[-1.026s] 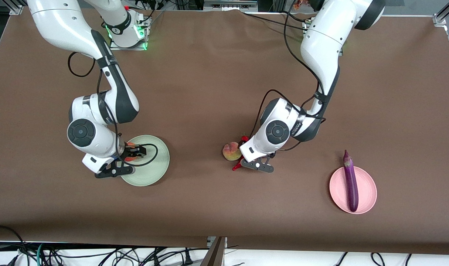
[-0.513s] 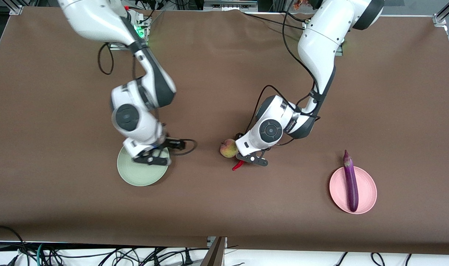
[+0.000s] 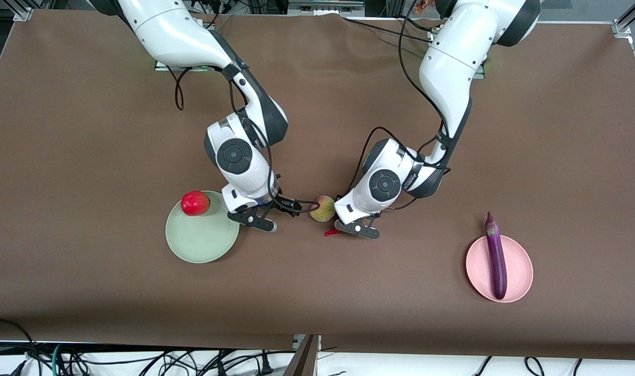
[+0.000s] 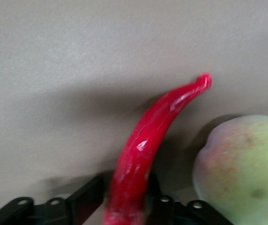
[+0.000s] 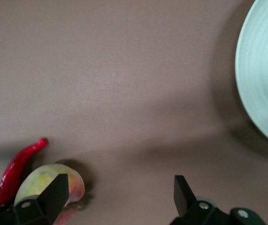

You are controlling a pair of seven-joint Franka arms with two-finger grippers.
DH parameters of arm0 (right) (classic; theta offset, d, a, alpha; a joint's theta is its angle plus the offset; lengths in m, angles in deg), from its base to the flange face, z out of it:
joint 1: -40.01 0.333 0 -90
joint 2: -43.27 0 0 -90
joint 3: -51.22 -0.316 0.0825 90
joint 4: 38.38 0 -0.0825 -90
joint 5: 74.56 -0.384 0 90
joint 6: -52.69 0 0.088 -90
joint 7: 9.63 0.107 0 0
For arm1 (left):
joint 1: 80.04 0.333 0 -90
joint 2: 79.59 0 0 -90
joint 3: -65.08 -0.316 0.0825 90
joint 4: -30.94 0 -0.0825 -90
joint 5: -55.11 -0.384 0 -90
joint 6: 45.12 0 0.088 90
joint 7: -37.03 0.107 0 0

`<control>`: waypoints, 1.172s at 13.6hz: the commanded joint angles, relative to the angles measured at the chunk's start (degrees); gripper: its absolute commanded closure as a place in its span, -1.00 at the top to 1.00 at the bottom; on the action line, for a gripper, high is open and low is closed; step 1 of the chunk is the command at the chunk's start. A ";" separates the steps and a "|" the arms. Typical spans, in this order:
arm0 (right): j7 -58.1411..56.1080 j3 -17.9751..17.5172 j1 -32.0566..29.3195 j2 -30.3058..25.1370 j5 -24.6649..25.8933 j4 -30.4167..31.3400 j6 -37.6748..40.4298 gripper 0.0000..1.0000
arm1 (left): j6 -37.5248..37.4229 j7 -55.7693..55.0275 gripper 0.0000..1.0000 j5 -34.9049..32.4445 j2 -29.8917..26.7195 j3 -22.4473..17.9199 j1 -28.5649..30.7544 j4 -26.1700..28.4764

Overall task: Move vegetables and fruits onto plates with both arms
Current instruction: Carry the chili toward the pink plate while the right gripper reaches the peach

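The yellowish-pink peach beside the red chili pepper is next for my right gripper, which should go to it and close around the peach's middle [image 3: 323, 209] [image 5: 52, 184].
The red apple [image 3: 195, 202] sits on the rim of the mint green plate [image 3: 199, 245]. My right gripper [image 3: 281, 207] is open and empty, low over the table between that plate and the yellowish-pink peach [image 3: 322, 209]. In the right wrist view the gripper [image 5: 119, 192] has the peach [image 5: 40, 177] beside one finger. My left gripper [image 3: 348, 223] is closing on the red chili pepper [image 3: 331, 232], right beside the peach. The left wrist view shows the chili [image 4: 148, 136] between the black fingers [image 4: 84, 202]. The purple eggplant [image 3: 496, 256] lies on the pink plate [image 3: 521, 271].
The brown table [image 3: 87, 130] carries nothing else. The peach [image 4: 241, 173] lies close against the chili's side. The green plate's edge [image 5: 265, 70] shows in the right wrist view. Cables hang below the table's front edge [image 3: 317, 344].
My right gripper left the apple on the green plate and swung toward the middle, ending next to the peach. My left gripper shifted slightly toward the right arm's end, and the peach moved a little.
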 commanded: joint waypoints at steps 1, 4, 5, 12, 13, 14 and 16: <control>4.10 0.36 1.57 1.91 -0.60 -1.76 -2.45 0.98 | 1.78 1.06 -0.76 1.55 0.24 -0.74 -0.01 0.44; 5.35 0.36 2.54 2.53 -0.52 -1.76 -3.60 0.98 | 0.03 5.42 -0.90 0.76 -2.91 -1.18 7.17 -0.44; 5.35 0.36 2.63 2.79 -0.52 -1.76 -4.30 0.98 | -1.46 9.45 -0.90 0.76 -4.32 -1.09 10.86 -0.52; 14.20 0.80 6.84 7.36 0.01 -5.26 -8.44 0.98 | -2.70 16.09 -0.82 -2.58 -5.92 -5.55 23.81 -0.61; 16.14 0.97 7.72 8.41 0.10 -6.58 -8.44 0.98 | -2.44 16.35 -0.75 -2.32 -5.57 -7.05 24.34 -0.53; 17.38 1.32 8.16 9.03 0.10 -7.81 -8.44 0.98 | -2.26 16.09 -0.74 -2.06 -5.21 -7.15 25.65 -0.53; 17.74 1.59 9.04 9.47 0.62 -8.00 -8.44 0.98 | -2.17 16.00 -0.56 -1.97 -4.77 -7.15 26.01 -0.52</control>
